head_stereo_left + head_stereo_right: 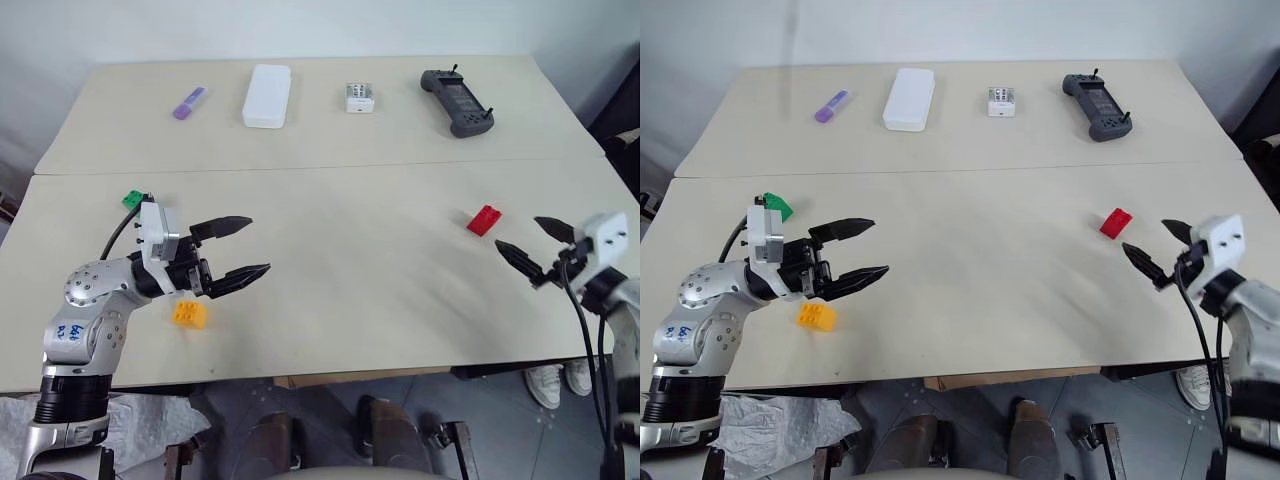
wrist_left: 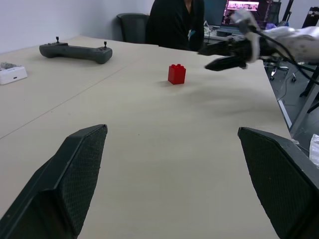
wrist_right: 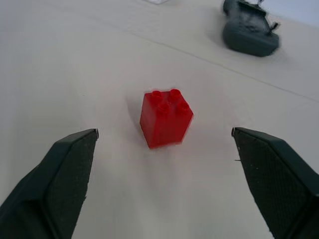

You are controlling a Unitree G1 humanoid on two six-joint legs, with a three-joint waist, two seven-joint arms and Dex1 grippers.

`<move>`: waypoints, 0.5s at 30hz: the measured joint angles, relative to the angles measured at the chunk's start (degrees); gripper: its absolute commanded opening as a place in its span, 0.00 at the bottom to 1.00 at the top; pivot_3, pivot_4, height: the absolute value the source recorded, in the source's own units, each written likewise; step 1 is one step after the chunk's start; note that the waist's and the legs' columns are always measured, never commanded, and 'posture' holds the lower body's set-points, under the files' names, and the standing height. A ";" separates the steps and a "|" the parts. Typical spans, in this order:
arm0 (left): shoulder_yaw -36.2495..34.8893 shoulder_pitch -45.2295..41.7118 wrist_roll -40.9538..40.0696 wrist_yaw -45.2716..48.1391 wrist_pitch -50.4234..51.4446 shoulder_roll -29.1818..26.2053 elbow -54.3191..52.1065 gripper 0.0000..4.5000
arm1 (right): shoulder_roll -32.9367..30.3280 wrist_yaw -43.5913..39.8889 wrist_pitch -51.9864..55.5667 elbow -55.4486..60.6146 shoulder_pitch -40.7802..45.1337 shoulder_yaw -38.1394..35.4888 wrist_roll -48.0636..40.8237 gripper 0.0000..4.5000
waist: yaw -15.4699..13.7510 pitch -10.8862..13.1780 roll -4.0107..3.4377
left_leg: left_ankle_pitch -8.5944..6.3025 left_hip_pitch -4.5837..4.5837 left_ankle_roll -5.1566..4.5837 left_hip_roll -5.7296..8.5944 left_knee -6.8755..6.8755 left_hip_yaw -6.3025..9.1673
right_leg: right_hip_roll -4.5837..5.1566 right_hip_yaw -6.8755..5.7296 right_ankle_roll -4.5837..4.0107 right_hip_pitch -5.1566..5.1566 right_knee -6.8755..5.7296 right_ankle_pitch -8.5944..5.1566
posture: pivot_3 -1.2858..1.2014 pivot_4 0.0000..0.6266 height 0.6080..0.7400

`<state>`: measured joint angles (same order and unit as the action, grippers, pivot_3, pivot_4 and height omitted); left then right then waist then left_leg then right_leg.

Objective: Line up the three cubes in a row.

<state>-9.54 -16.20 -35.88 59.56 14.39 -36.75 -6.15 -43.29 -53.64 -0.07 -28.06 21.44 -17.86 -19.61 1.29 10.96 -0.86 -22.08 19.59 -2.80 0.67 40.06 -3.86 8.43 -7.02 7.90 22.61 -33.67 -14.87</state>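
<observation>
My left gripper needs to next go back to the green cube behind its wrist and close on the green cube's sides (image 1: 132,200).
The red cube (image 1: 485,219) sits on the near table toward the right, and the right wrist view has it (image 3: 165,118) centred ahead of the fingers. My right gripper (image 1: 536,246) is open just right of it, pointing left, not touching. The yellow-orange cube (image 1: 189,314) lies near the front left, just below my open left gripper (image 1: 242,248), which points right with nothing between its fingers. Behind the left wrist sits the green cube (image 1: 133,199), partly hidden. The left wrist view looks across the table to the red cube (image 2: 176,73) and the right gripper (image 2: 219,56).
On the far table stand a purple marker (image 1: 189,102), a white box (image 1: 267,95), a small white dotted box (image 1: 360,98) and a black controller (image 1: 456,101). A seam (image 1: 330,166) joins the two tables. A person sits beyond the table's right end (image 2: 177,22).
</observation>
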 measured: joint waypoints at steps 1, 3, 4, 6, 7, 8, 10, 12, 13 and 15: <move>-0.05 0.05 0.00 -0.02 0.05 0.05 -0.24 0.99 | -0.36 -1.37 -0.19 -3.49 2.77 1.56 0.95 1.00 | -0.01 0.00 0.00 | 0.00 0.06 0.00 0.02 0.00 0.05 | 0.02 -0.04 0.00 0.00 0.03 0.00 | 0.52 0.24 1.00; -0.07 0.43 -0.01 -0.09 0.17 0.09 -0.77 0.99 | -0.83 -3.71 -0.64 -10.60 8.50 4.30 3.29 1.00 | 0.14 0.01 -0.02 | 0.00 0.11 -0.03 0.06 -0.01 0.05 | 0.05 -0.06 0.00 0.02 0.06 0.00 | 0.52 0.24 1.00; -0.11 0.84 -0.01 -0.19 0.32 0.11 -1.35 0.99 | -1.01 -4.91 -0.89 -14.62 11.74 5.71 4.62 1.00 | 0.26 0.01 -0.03 | 0.00 0.13 -0.03 0.06 0.00 0.06 | 0.05 -0.08 0.00 0.03 0.08 0.00 | 0.52 0.24 1.00; -0.05 1.30 -0.05 -0.37 0.69 0.20 -2.79 0.99 | -1.43 -6.59 -2.59 -21.52 16.96 8.12 7.36 1.00 | 0.27 0.01 -0.03 | 0.00 0.20 -0.03 0.05 0.00 0.18 | 0.05 -0.20 0.00 0.04 0.13 0.00 | 0.52 0.24 1.00; -0.14 1.51 -0.06 -0.48 0.85 0.20 -3.19 0.99 | -1.47 -7.08 -3.44 -23.61 18.50 8.84 8.19 1.00 | 0.22 0.01 -0.03 | 0.00 0.23 -0.03 0.04 -0.01 0.23 | 0.05 -0.24 0.00 0.04 0.13 0.00 | 0.52 0.24 1.00; -0.32 2.04 -0.09 -0.70 1.14 0.19 -3.97 0.99 | -1.46 -7.65 -4.37 -26.55 20.35 9.56 9.21 1.00 | 0.23 0.01 -0.03 | 0.00 0.29 -0.03 0.04 0.00 0.29 | 0.05 -0.32 0.00 0.04 0.15 0.00 | 0.52 0.24 1.00; -0.57 3.26 -0.21 -0.72 1.48 0.17 -4.99 1.00 | -1.43 -8.48 -5.59 -30.56 22.40 10.36 10.44 0.91 | 0.22 0.01 -0.03 | 0.00 0.45 -0.03 0.05 0.04 0.40 | 0.06 -0.41 0.00 0.09 0.17 0.00 | 0.52 0.24 1.00; -0.97 4.24 -0.48 -0.67 1.99 0.00 -5.46 1.00 | -1.33 -9.35 -6.60 -33.70 23.70 11.08 11.56 0.80 | 0.21 0.01 -0.03 | 0.00 0.57 -0.04 0.06 0.09 0.48 | 0.07 -0.50 0.00 0.15 0.19 0.00 | 0.52 0.24 1.00; -1.42 4.96 -0.80 -0.45 2.04 -0.28 -6.01 1.00 | -1.13 -9.92 -7.38 -35.45 24.53 11.52 12.22 0.72 | 0.29 0.01 -0.03 | 0.00 0.58 -0.04 0.06 0.09 0.48 | 0.07 -0.51 0.00 0.15 0.21 0.00 | 0.52 0.24 1.00; -1.89 5.53 -1.04 0.73 1.67 -0.68 -6.84 1.00 | -1.04 -11.22 -8.57 -37.24 25.26 11.95 13.11 0.57 | 0.24 0.02 -0.04 | 0.00 0.58 -0.03 0.06 0.09 0.51 | 0.07 -0.54 0.00 0.14 0.20 0.00 | 0.52 0.24 1.00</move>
<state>-11.43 -10.67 -36.91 60.29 16.07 -37.44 -12.99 -44.33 -64.87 -8.63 -65.30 46.70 -5.92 -6.50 1.53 10.98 -0.90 -22.07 20.17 -2.83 0.73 40.15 -3.35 8.50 -7.56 7.90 22.75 -33.47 -14.87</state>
